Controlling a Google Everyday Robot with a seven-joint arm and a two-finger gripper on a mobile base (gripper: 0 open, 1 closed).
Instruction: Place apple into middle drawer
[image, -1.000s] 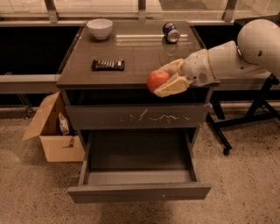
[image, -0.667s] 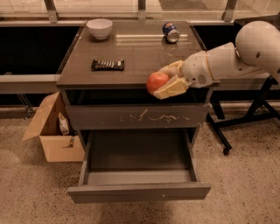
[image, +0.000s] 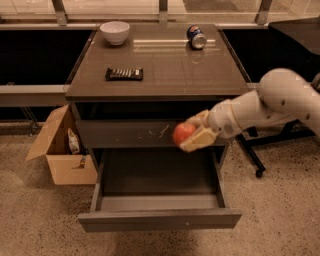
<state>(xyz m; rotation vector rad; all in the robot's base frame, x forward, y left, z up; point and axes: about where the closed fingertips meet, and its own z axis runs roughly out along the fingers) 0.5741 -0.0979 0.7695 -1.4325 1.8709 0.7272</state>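
Next, I release the apple inside the middle drawer (image: 195, 188), near its front panel, toward the side of the black stand legs.
The red-orange apple (image: 182, 133) is held in my gripper (image: 192, 133), whose pale fingers (image: 199, 140) are shut around it from the right. My white arm reaches in from the right. The apple hangs in front of the closed upper drawer with white scratch marks (image: 130, 133). It is above the right part of the middle drawer (image: 159, 219), which is pulled open. That drawer has a plain grey front panel, and its inside (image: 150, 175) is bare.
On the cabinet top (image: 170, 65) are a white bowl (image: 114, 32), a dark snack bar (image: 124, 74) and a blue soda can (image: 196, 37) lying on its side. An open cardboard box (image: 59, 152) stands on the floor at the left. Black stand legs (image: 256, 159) are at the right.
My gripper has carried the apple down from the level of the cabinet top's front edge to in front of the scratched drawer, over the open drawer.
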